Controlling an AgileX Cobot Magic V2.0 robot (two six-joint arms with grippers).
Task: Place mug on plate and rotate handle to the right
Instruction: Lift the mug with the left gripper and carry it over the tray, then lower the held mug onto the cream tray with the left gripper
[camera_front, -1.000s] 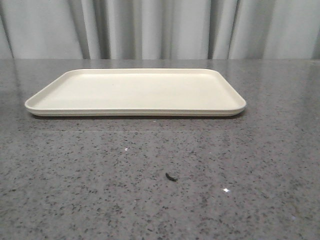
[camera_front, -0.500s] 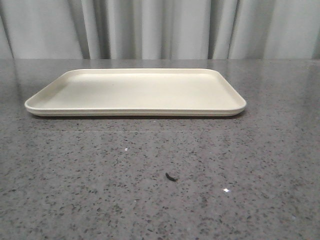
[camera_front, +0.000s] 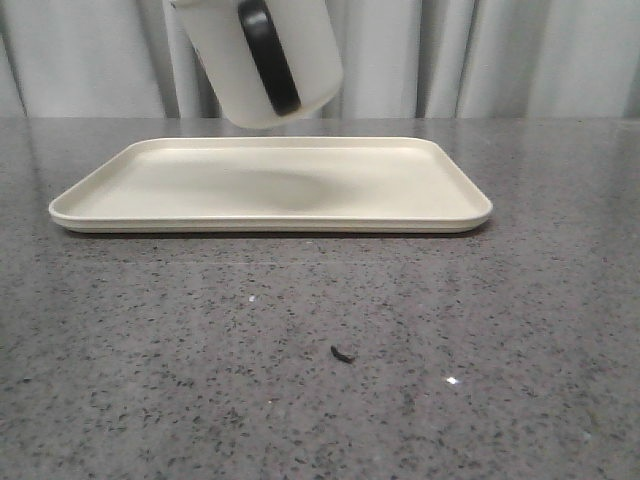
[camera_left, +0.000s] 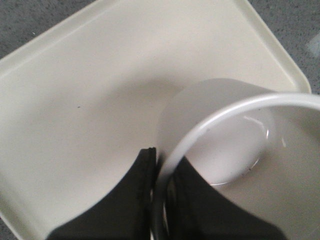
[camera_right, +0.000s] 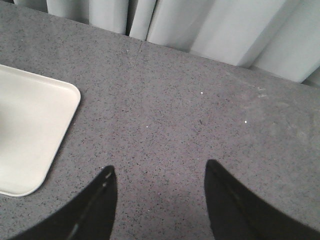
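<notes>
The robot's left gripper needs to release the white mug near the middle of the cream plate's front rim (camera_front: 258, 199), so that it stands inside the plate.
The white mug (camera_front: 265, 60) hangs tilted in the air above the back of the cream plate (camera_front: 400, 190), its black handle (camera_front: 270, 52) facing the camera. Its smiley face is hidden. In the left wrist view my left gripper (camera_left: 162, 160) is shut on the mug's rim (camera_left: 200, 132), one finger outside and one inside, with the plate (camera_left: 75, 100) below. The gripper itself is out of the front view. My right gripper (camera_right: 157, 172) is open and empty over bare table, to the right of the plate's corner (camera_right: 35, 120).
A small dark speck (camera_front: 343, 353) lies on the grey speckled table in front of the plate. A grey curtain (camera_front: 500, 55) closes off the back.
The mug has come into the front view from above, over the plate, and casts a shadow on it. Before, the plate stood alone.
</notes>
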